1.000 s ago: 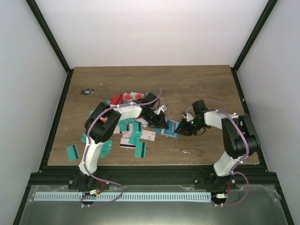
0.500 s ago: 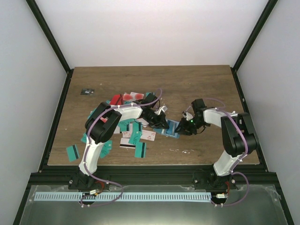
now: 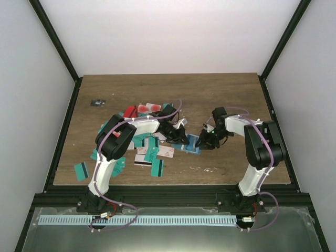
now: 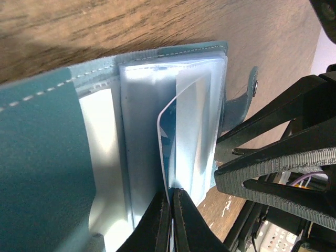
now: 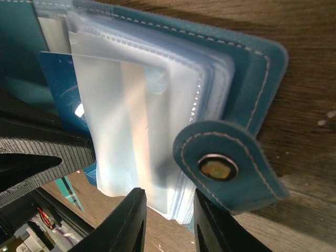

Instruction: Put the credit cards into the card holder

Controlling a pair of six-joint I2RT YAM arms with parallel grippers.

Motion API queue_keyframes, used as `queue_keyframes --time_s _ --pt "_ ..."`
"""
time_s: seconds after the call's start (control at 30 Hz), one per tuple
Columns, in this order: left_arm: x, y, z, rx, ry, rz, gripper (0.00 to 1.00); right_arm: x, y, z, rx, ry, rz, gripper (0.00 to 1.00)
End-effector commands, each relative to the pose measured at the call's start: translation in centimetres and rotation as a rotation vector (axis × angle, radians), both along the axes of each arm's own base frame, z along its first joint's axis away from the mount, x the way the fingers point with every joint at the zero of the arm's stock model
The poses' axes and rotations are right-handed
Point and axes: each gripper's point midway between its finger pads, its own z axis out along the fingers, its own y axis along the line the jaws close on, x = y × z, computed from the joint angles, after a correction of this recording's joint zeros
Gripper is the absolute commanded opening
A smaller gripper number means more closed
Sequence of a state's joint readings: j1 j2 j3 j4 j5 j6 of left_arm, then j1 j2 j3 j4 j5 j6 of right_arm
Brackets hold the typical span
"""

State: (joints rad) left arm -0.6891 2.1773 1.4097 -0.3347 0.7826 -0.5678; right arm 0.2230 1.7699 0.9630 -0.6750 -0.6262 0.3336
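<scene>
Next, I open my left gripper because the credit card stands steeply with its blue strip outside the clear pocket, let the card lie flatter, then push against the card's exposed edge (image 5: pixel 50 79) with closed fingers.
The teal card holder (image 3: pixel 192 143) lies open on the table between my two grippers, its clear pockets fanned out (image 4: pixel 142 105). My left gripper (image 4: pixel 171 195) is shut on the edge of a blue-teal credit card (image 4: pixel 166 131), which stands partly inside one clear pocket. My right gripper (image 5: pixel 168 210) is open, its jaws on either side of the pockets' loose edge (image 5: pixel 131 131), next to the snap tab (image 5: pixel 220 168). The same card (image 5: pixel 56 86) shows behind the pockets. Several more credit cards (image 3: pixel 149 152), teal, red and white-pink, lie scattered to the left.
The right gripper's ribbed fingers (image 4: pixel 273 168) stand close beside the holder in the left wrist view. A small dark object (image 3: pixel 97 102) lies at the far left of the table. Bare wood (image 3: pixel 226 94) stretches behind and to the right.
My right gripper's jaws have widened and its arm has shifted slightly left toward the holder. The left gripper has stayed shut on the card.
</scene>
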Motion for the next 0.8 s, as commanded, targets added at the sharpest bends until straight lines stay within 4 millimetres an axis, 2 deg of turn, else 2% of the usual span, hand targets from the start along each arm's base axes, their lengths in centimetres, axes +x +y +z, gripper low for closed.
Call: queue_keyframes --time_s 0.0,0.17,0.37,0.57,0.77 --pt "-3.2 1.4 -3.4 0.121 0.079 -0.031 0.04 4.6 0.9 -1.0 -0.050 -0.185 0.028 0.28" --pt "-2.6 1.6 -3.5 0.115 0.073 -0.026 0.06 5.3 1.3 -0.5 -0.038 -0.224 0.066 0.30" --pt "-1.3 2.0 -2.7 0.123 0.034 -0.033 0.20 5.6 1.5 0.4 -0.027 -0.240 0.067 0.31" --pt "-1.1 2.2 -1.8 0.145 0.013 -0.053 0.29 5.6 1.2 1.2 -0.037 -0.252 0.060 0.31" --pt "-1.0 2.8 -1.0 0.189 0.003 -0.050 0.45 6.0 1.1 1.6 -0.051 -0.263 0.053 0.32"
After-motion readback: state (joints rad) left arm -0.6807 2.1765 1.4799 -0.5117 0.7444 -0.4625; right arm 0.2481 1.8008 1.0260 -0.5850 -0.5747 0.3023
